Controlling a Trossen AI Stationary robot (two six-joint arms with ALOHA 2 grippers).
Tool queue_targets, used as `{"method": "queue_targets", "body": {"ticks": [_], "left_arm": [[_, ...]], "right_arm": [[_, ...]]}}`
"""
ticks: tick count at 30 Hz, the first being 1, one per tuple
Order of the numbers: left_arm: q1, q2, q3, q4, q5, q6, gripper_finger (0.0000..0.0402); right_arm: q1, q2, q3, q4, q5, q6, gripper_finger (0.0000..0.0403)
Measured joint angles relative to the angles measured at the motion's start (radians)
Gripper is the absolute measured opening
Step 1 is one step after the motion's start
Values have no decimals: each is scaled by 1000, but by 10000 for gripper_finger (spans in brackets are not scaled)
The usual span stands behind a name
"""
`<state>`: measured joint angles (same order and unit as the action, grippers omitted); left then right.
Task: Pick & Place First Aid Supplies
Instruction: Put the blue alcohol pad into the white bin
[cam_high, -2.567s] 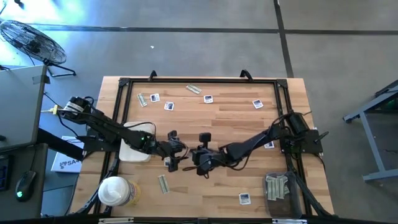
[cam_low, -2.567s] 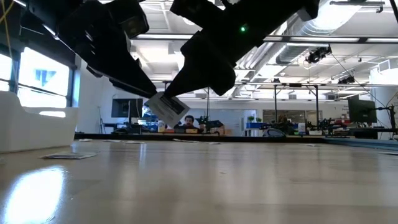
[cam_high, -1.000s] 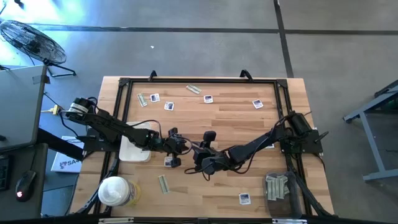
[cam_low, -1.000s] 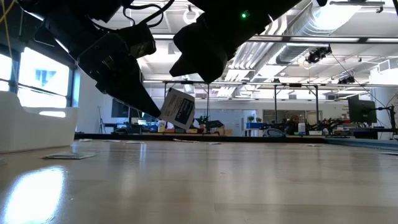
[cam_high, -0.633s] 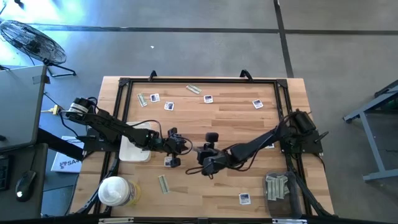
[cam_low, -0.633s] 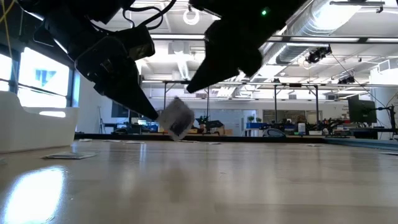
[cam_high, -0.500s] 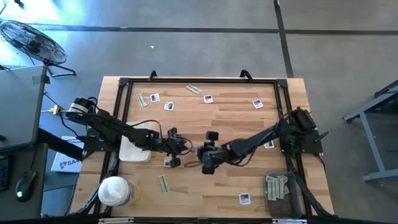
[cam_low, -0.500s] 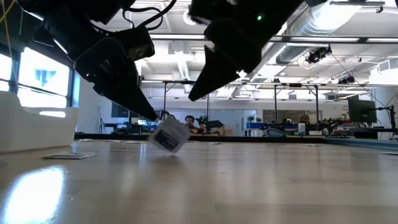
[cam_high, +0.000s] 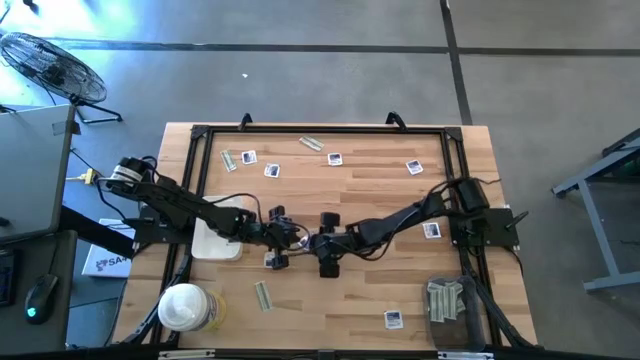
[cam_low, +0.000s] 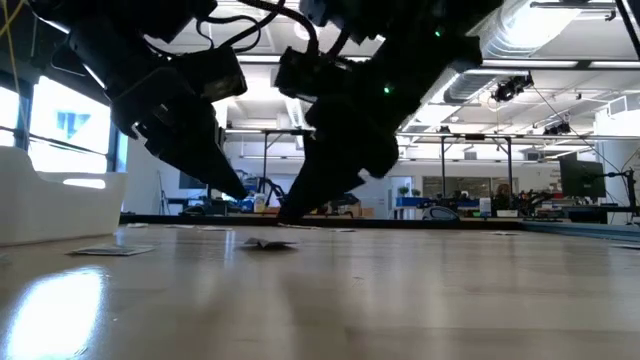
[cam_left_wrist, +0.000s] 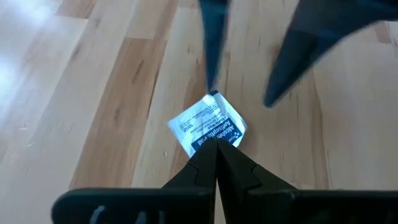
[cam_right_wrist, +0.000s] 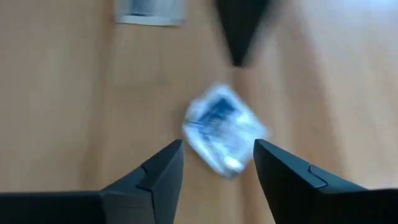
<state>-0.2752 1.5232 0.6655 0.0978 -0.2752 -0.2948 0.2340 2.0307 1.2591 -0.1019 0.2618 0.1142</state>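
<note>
The packet is below my shut, empty left gripper, so that gripper should open, move lower and pinch the packet's blue-printed edge (cam_left_wrist: 231, 138) before it carries the packet to the white tray.
A square white packet with dark blue print (cam_left_wrist: 208, 127) lies flat on the wooden table (cam_low: 265, 243), near the middle (cam_high: 272, 260). My left gripper (cam_left_wrist: 216, 148) is shut and hangs just above the packet's near-left edge (cam_low: 240, 190), holding nothing. My right gripper (cam_right_wrist: 217, 143) is open. It comes down at a slant from the right, its two fingers (cam_left_wrist: 292, 68) standing on either side of the packet, a little above it (cam_low: 292, 212). More first aid supplies lie scattered on the table.
A white tray (cam_high: 215, 245) stands to the left of my left gripper, and a round white-lidded tub (cam_high: 185, 305) is at the near left. Packets (cam_high: 334, 158) and strips (cam_high: 311, 143) lie along the far edge. Near the front are a strip (cam_high: 262, 295), a packet (cam_high: 393, 319) and a box of strips (cam_high: 447, 300).
The packet hung at my left gripper's shut tip, then dropped, tumbling, and now lies flat on the table. My left gripper has shut and come down a little. My right gripper has turned and come down toward the table's left, to the packet.
</note>
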Motion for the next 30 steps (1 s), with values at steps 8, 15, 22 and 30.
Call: {"method": "queue_targets", "body": {"ticks": [8, 15, 22, 30], "left_arm": [[-2, 92, 0, 65, 84, 78, 6], [-2, 139, 0, 122, 85, 119, 80], [-2, 162, 0, 168, 108, 187, 122], [-1, 237, 2, 255, 104, 194, 71]], "right_arm": [[-1, 20, 0, -13, -1, 0, 186], [5, 1, 0, -32, 26, 1, 185], [4, 1, 0, -30, 25, 1, 184], [4, 1, 0, -34, 21, 15, 182]]}}
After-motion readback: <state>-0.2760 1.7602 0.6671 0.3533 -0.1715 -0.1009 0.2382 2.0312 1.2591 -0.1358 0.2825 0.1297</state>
